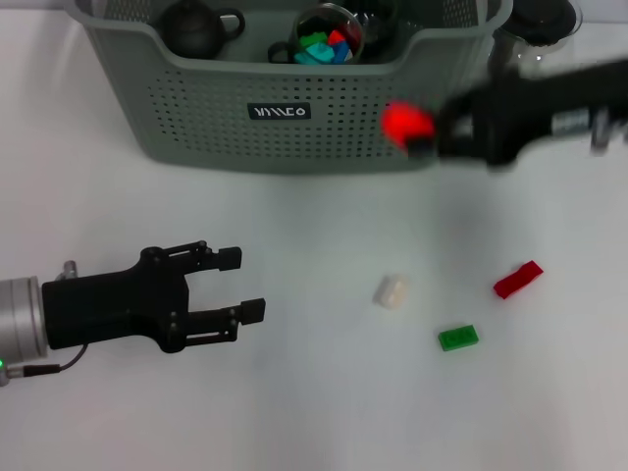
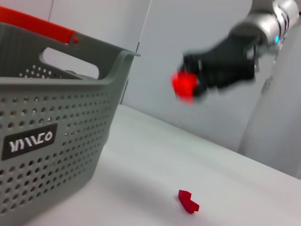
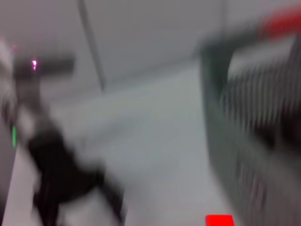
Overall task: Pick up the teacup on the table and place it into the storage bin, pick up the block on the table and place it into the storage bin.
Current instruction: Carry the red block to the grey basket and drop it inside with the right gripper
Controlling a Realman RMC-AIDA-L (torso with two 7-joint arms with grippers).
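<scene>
Next, my right gripper releases the bright red block on the coloured blocks in the clear glass cup (image 1: 333,28).
The grey-green storage bin (image 1: 196,108) stands at the back of the table. My right gripper (image 1: 420,135) hangs blurred in front of the bin's right part, shut on a bright red block (image 1: 405,120). The left wrist view shows that red block (image 2: 183,84) in the air beside the bin (image 2: 70,136). My left gripper (image 1: 250,285) is open and empty low over the table at the left. Inside the bin lie a dark round vessel (image 1: 196,27) and a clear glass cup (image 1: 329,34) holding coloured blocks. I cannot tell which of them is the teacup.
On the table to the right lie a white block (image 1: 391,291), a green block (image 1: 458,338) and a red block (image 1: 517,280). A clear glass pot with a black lid (image 1: 540,25) stands beside the bin, to its right.
</scene>
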